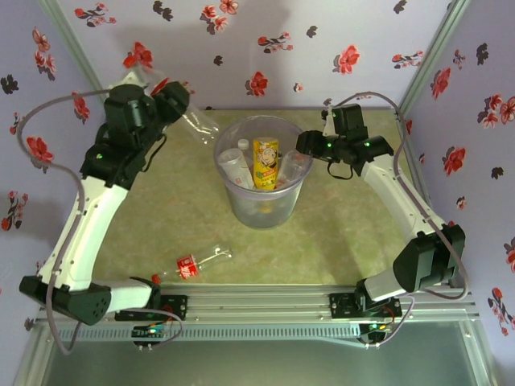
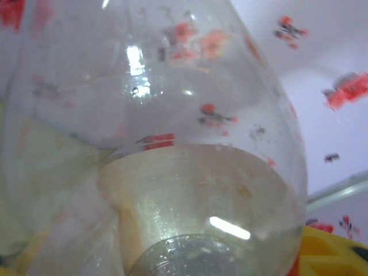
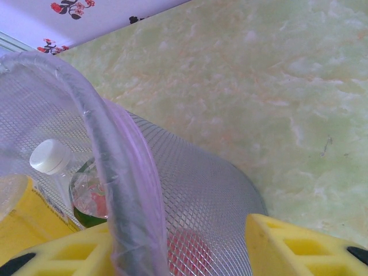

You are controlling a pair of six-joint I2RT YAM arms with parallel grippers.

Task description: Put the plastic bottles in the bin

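The clear red-capped bottle will leave my left gripper in the bin [image 1: 258, 127], where I will let go of it just behind the yellow-labelled bottle.
The bin [image 1: 241, 211] stands mid-table with several plastic bottles in it, among them a yellow-labelled one [image 1: 266, 162] and a white-capped one [image 1: 239, 166]. My left gripper [image 1: 179, 103] is raised at the back left, shut on a clear bottle [image 1: 199, 122] that slants down toward the bin's left rim. That bottle [image 2: 155, 126] is pressed close in the left wrist view. My right gripper [image 1: 306, 145] is open, one finger on each side of the bin's right rim [image 3: 123, 190]. A red-labelled bottle [image 1: 191, 264] lies on the table near the front.
Flowered walls close in the back and both sides of the green table [image 1: 346, 233]. A metal rail [image 1: 265, 301] runs along the near edge. A small red cap [image 1: 154, 279] sits by the left arm's base. The white cap [image 3: 50, 156] and a yellow label [image 3: 26, 221] show inside the bin.
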